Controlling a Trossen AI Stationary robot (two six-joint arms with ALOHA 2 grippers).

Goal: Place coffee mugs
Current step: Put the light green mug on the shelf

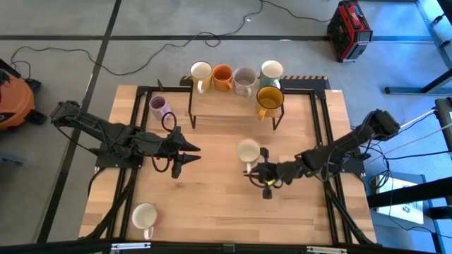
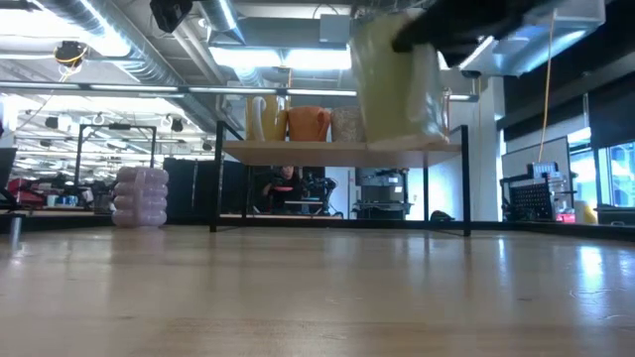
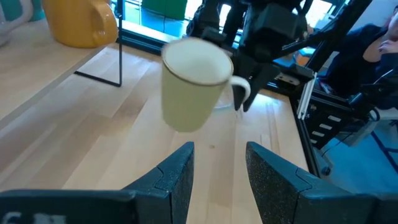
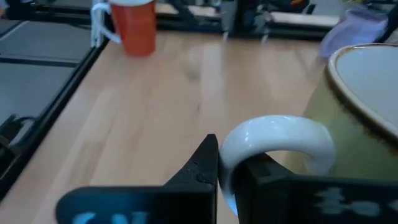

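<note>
The light green mug will go down on the shelf [image 1: 244, 100] from my right gripper, beside the amber-yellow mug and in front of the grey-beige one.
My right gripper [image 1: 260, 169] is shut on a light green mug [image 1: 248, 151] above the table's middle. The low view shows this mug [image 2: 397, 79] well above the tabletop, in front of the shelf. My left gripper [image 1: 185, 156] is open, level with the table's left-middle, and points at the mug [image 3: 193, 84] from a short way off. On the far shelf [image 1: 226, 104] stand cream [image 1: 200, 70], orange [image 1: 222, 76], grey-beige [image 1: 244, 80], mint-blue [image 1: 271, 69] and amber-yellow [image 1: 269, 99] mugs. A lilac mug [image 1: 160, 107] stands on the table left of the shelf. My right gripper pinches the light green mug's white loop handle [image 4: 273, 134] between its two fingers [image 4: 199, 168]. The fingers come about level from the table's right. The mug hangs clear of the table, mouth up and slightly tilted, with its body [image 4: 367, 93] beyond the fingertips.
A mug with a cream inside [image 1: 144, 216] stands near the table's near left corner; the right wrist view shows it [image 4: 134, 25] orange-red outside with a white handle. Black frame rails [image 1: 321, 127] edge the table. Bare wood lies between the two grippers and toward the near edge.
</note>
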